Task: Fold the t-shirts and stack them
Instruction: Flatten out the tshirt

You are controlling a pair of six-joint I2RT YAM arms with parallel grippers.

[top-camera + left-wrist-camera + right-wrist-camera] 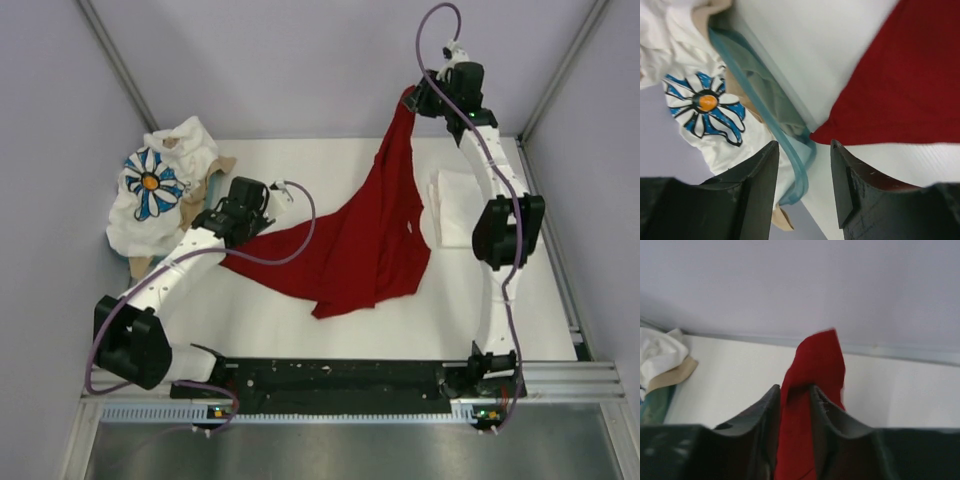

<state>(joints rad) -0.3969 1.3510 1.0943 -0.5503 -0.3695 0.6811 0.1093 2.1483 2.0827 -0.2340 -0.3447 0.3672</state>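
Observation:
Next, I close my left gripper on the corner (227,262) (821,134) beside the tan-and-teal tray, the red t-shirt's near-side one.
The red t-shirt (360,240) hangs stretched from my right gripper (415,98), raised at the back of the table, down to a spread lower part on the table. In the right wrist view the right gripper's fingers are apart, with the bunched red cloth (815,360) between and beyond them. My left gripper (240,222) is low at the shirt's left corner. In the left wrist view it (805,150) is open and empty, with the red corner (910,75) just beyond the fingertips. The daisy t-shirt (150,185) (705,102) lies crumpled at the left. The white t-shirt (455,215) lies folded at the right.
The tan-and-teal tray (222,165) sits at the left under the daisy shirt, its teal rim (765,95) close to my left fingers. The right arm's elbow (508,230) overlaps the white shirt. Walls enclose the table at the back and sides.

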